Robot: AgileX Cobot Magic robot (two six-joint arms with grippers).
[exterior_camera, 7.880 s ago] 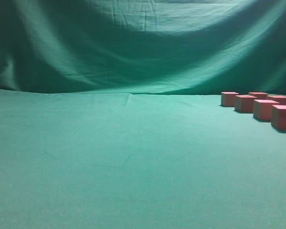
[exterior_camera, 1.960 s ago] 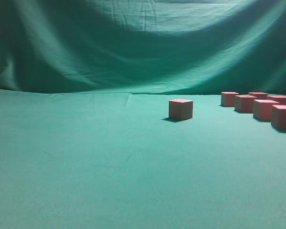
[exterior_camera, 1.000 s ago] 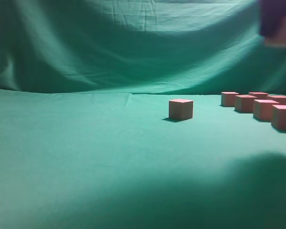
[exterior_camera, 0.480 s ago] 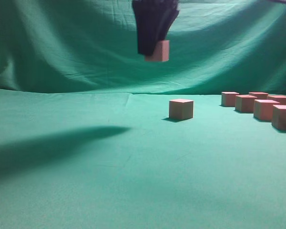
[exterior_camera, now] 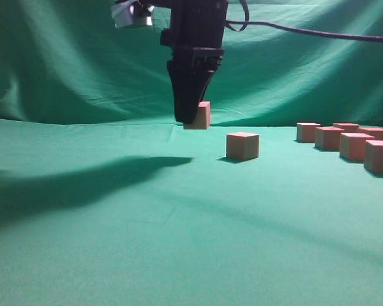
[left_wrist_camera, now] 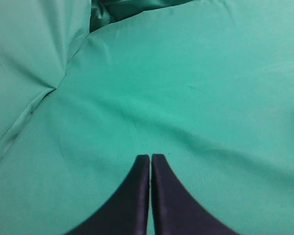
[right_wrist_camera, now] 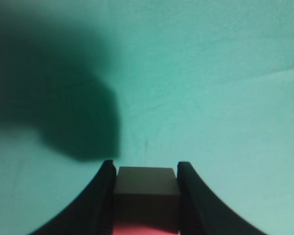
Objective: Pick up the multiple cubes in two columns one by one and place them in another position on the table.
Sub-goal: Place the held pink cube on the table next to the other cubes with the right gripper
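Note:
Next, I release the reddish-pink cube on the green cloth [exterior_camera: 201, 145] close beside the lone cube with my right gripper.
My right gripper [exterior_camera: 190, 118] hangs over the middle of the table [exterior_camera: 115, 242], shut on a reddish-pink cube [exterior_camera: 201, 116] held a little above the cloth. In the right wrist view that cube [right_wrist_camera: 146, 196] fills the gap between both black fingers [right_wrist_camera: 100, 196], mostly dark with pink showing at the bottom edge of the view. One cube [exterior_camera: 242, 145] stands alone on the cloth just right of the held one. Several more cubes [exterior_camera: 354, 145] sit in two columns at the far right. In the left wrist view my left gripper [left_wrist_camera: 150, 157] is shut with nothing in it, above bare green cloth.
A draped green backdrop [exterior_camera: 83, 64] rises behind the table. The arm's shadow [exterior_camera: 83, 182] lies across the left of the cloth. A black cable [exterior_camera: 306, 30] runs from the right arm toward the upper right.
My right gripper has come down and slightly left with the cube, from high above the table to just over the cloth beside the lone cube. The shadow has shifted with it.

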